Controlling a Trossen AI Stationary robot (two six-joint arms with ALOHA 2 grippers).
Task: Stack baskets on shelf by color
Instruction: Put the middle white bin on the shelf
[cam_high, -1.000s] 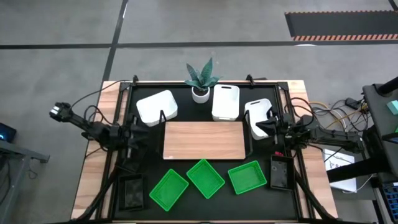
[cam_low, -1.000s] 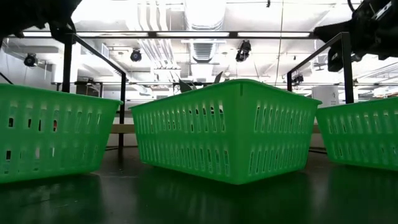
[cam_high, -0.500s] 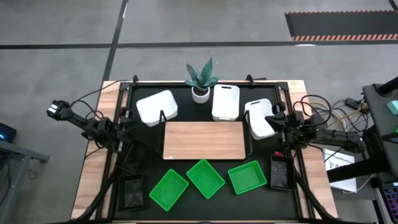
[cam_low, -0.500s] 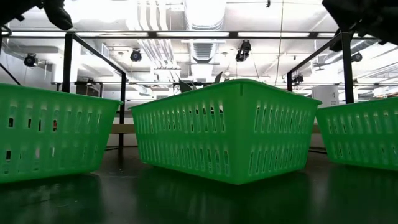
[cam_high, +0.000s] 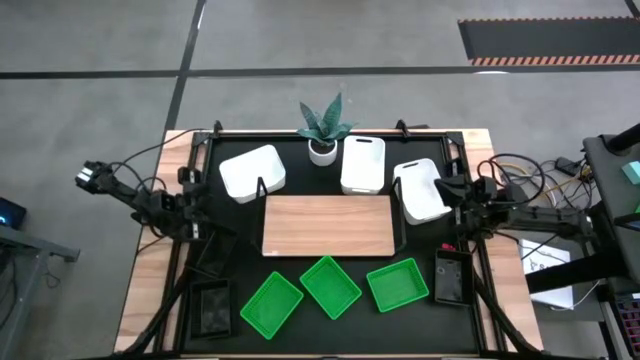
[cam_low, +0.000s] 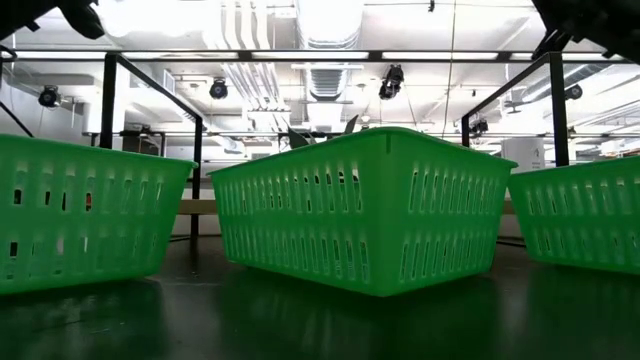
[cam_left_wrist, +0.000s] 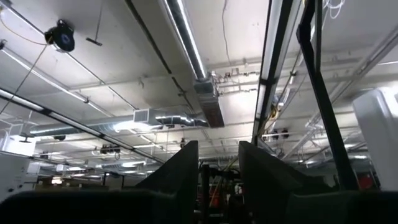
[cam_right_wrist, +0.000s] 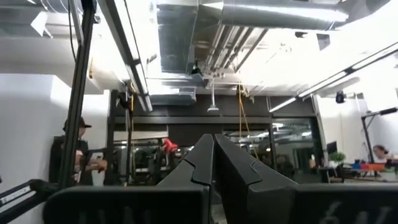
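The middle white basket is next for my right gripper, which should go there and close on the basket's near rim (cam_high: 362, 191), next to the wooden shelf.
Three white baskets (cam_high: 252, 172), (cam_high: 363, 163), (cam_high: 420, 190) stand on the black mat behind the wooden shelf (cam_high: 327, 225). Three green baskets (cam_high: 271, 303), (cam_high: 331, 286), (cam_high: 397, 284) stand in front of it and fill the low view (cam_low: 365, 205). Black baskets lie at the near left (cam_high: 211, 308) and near right (cam_high: 448, 275). My left gripper (cam_high: 205, 208) is left of the shelf; it is open and points up at the ceiling (cam_left_wrist: 217, 165). My right gripper (cam_high: 444, 190) is at the right white basket's right edge; it is shut and raised (cam_right_wrist: 214, 155).
A white plant pot (cam_high: 322, 150) with a green plant stands at the far middle, between two white baskets. A black frame (cam_high: 330, 133) runs around the mat. Cables lie off the table's right side (cam_high: 530, 185). A person stands in the room beyond (cam_right_wrist: 78, 155).
Both grippers have risen and drawn back. The left one has gone toward the table's left edge, away from the shelf. The right one has gone toward the right edge, off the right white basket. In the low view both have climbed almost out of the picture.
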